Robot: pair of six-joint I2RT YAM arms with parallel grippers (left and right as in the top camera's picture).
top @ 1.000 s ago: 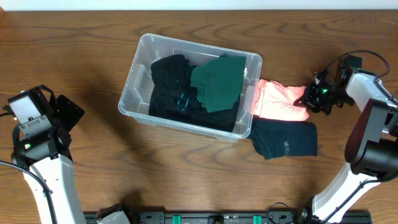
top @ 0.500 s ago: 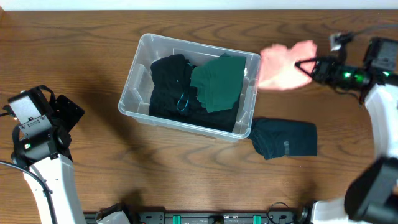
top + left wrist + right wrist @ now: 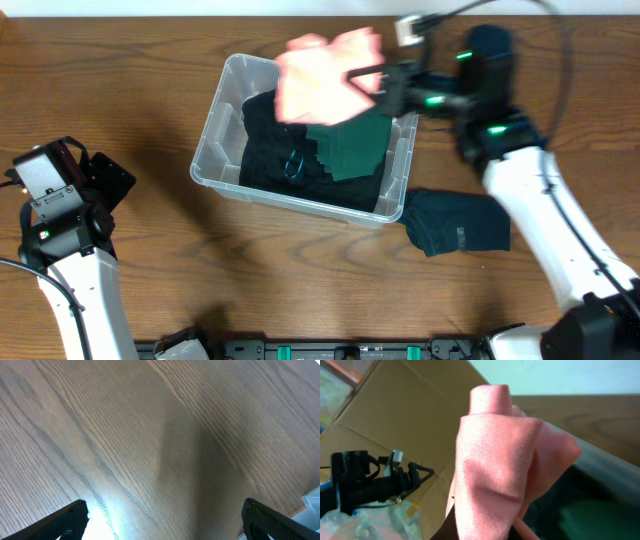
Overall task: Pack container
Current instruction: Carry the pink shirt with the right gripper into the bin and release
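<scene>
The robot's right gripper will release the pink cloth, now in the air over the container, in the container's front corner (image 3: pixel 254 172) nearest the left gripper.
The clear plastic container (image 3: pixel 215 138) stands at the middle back of the table, holding a black garment (image 3: pixel 270 150) and a dark green garment (image 3: pixel 350 140). My right gripper (image 3: pixel 362 82) is shut on a pink cloth (image 3: pixel 318 78) and holds it in the air over the container's back half. The pink cloth takes up the middle of the right wrist view (image 3: pixel 495 470), partly hiding the fingers. A dark folded garment (image 3: pixel 458 222) lies on the table right of the container. My left gripper (image 3: pixel 160 520) is open and empty over bare wood at the far left.
The container's corner (image 3: pixel 312 500) shows at the right edge of the left wrist view. A cardboard box (image 3: pixel 410 425) and another robot arm show in the background of the right wrist view.
My right gripper has lifted the pink cloth off the table and swung it left, from right of the container to above it. The left arm has not moved.
</scene>
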